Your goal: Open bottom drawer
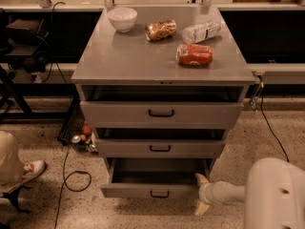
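The bottom drawer is only partly out and the robot's fingers are spread at its corner, so the robot should grip the front panel's end [193,191] and pull it further.
The bottom drawer [143,190] is the lowest of three grey drawers and stands pulled out, its inside showing dark and empty. Its small black bar handle [159,194] sits at the middle of the front panel. My gripper [202,193] is at the drawer's right front corner, low near the floor, with one pale finger [201,179] above and one [202,208] below, spread apart and holding nothing. The white arm [274,194] comes in from the lower right.
The middle drawer [160,148] and top drawer [161,113] are slightly out. On the cabinet top lie a white bowl [122,18], a gold-brown can [160,29], a plastic bottle [201,31] and a red can [194,54]. Cables [71,175] and a person's shoe [26,171] are on the floor at left.
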Controlling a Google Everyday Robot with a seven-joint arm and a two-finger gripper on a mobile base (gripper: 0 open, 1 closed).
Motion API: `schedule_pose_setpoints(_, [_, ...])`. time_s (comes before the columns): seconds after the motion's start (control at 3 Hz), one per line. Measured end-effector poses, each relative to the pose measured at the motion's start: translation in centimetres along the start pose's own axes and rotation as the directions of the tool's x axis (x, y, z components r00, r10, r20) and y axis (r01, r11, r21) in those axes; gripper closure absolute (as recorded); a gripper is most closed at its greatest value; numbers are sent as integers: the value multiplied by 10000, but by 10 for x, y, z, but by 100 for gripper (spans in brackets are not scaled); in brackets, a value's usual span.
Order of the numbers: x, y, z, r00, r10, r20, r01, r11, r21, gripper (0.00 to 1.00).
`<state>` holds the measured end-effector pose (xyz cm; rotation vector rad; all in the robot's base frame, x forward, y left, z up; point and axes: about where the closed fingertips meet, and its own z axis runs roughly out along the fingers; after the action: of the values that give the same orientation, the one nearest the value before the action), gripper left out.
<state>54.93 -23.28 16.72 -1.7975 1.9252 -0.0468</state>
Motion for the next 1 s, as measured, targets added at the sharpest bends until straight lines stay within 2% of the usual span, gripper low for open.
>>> schedule_pose_setpoints(0.33, [-14,4,22,9980,-621,-82,614,9958,-682,0])
schedule_pose_setpoints(0.67, [-21,2,29,9963,-857,20,855,9916,-968,13])
schedule_pose_setpoints(1.0, [-26,-3,21,9965,-827,89,831,9924,-907,37])
